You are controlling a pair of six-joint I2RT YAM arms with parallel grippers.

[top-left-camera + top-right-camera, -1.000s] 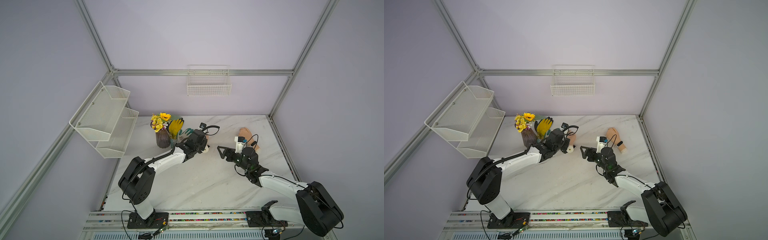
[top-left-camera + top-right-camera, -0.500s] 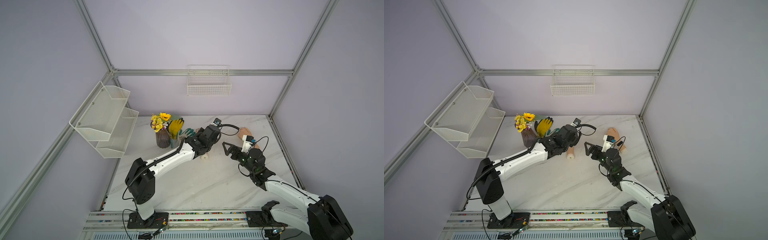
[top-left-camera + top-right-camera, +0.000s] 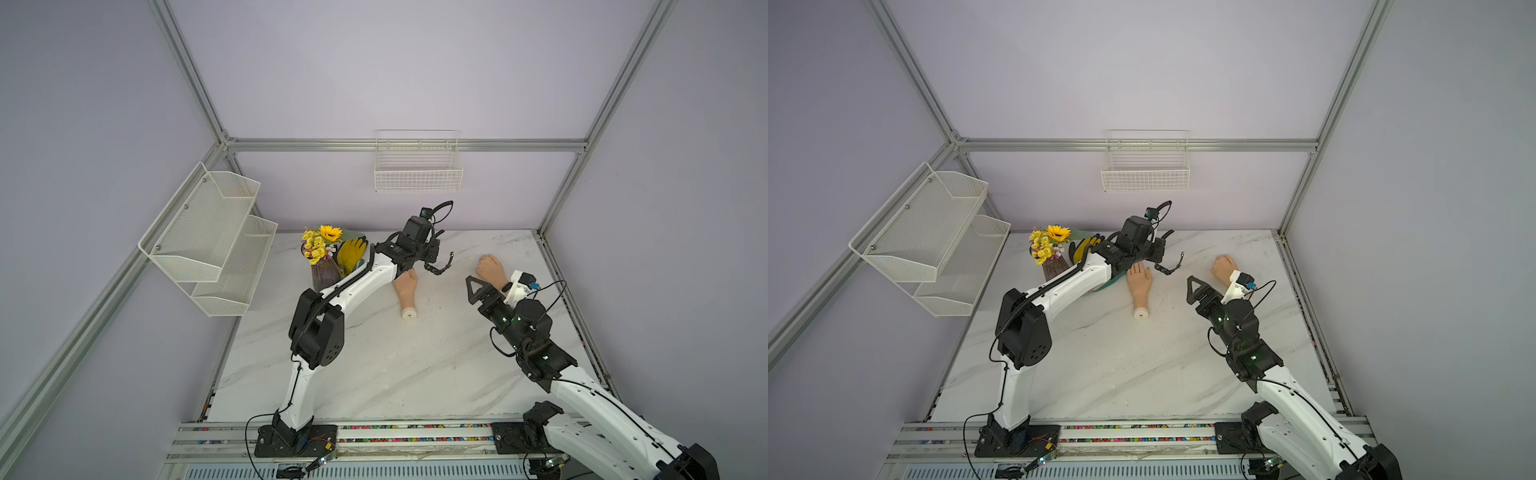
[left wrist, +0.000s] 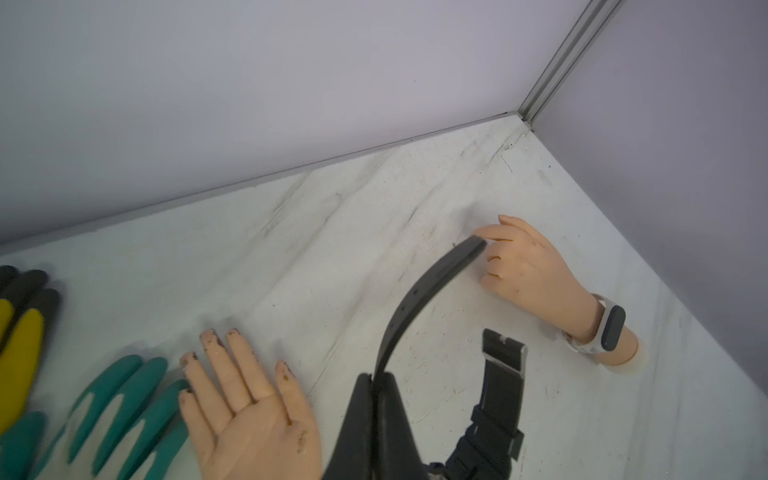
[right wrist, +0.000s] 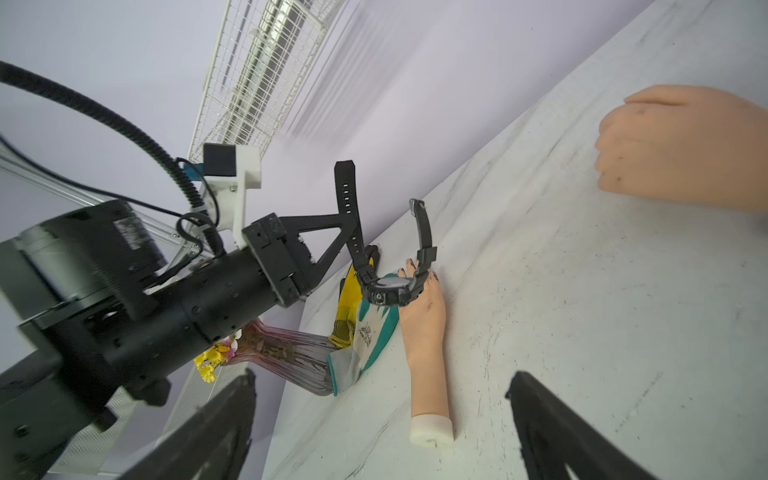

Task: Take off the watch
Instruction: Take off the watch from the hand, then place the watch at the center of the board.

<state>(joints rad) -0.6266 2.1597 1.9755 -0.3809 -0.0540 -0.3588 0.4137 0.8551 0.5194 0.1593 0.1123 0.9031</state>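
The robot's right gripper should next move to the fist mannequin hand and take hold of its wrist (image 3: 501,284), near the whitish band.
The watch (image 5: 390,286) is black, with its strap undone and both ends hanging free. My left gripper (image 5: 353,220) is shut on one strap end and holds the watch in the air. It hangs over the table, just right of the fingertips of a flat mannequin hand (image 3: 405,286), whose wrist is bare. The watch (image 3: 438,268) shows in both top views, with the left gripper (image 3: 424,266) beside it. In the left wrist view the gripped strap (image 4: 419,299) rises from the shut left gripper (image 4: 376,376). My right gripper (image 3: 482,291) stands open and empty to the right (image 5: 380,386).
A second mannequin hand (image 3: 490,268), a fist with a whitish band (image 4: 611,328), lies at the back right next to my right wrist. A vase of flowers (image 3: 324,266), a yellow glove (image 3: 351,253) and a teal glove (image 4: 124,399) sit at the back left. A wire basket (image 3: 417,174) and a wall shelf (image 3: 208,232) hang on the walls.
My left gripper has swung right and up with the watch, uncovering the flat mannequin hand. My open right gripper has drawn back to the right, toward the fist.
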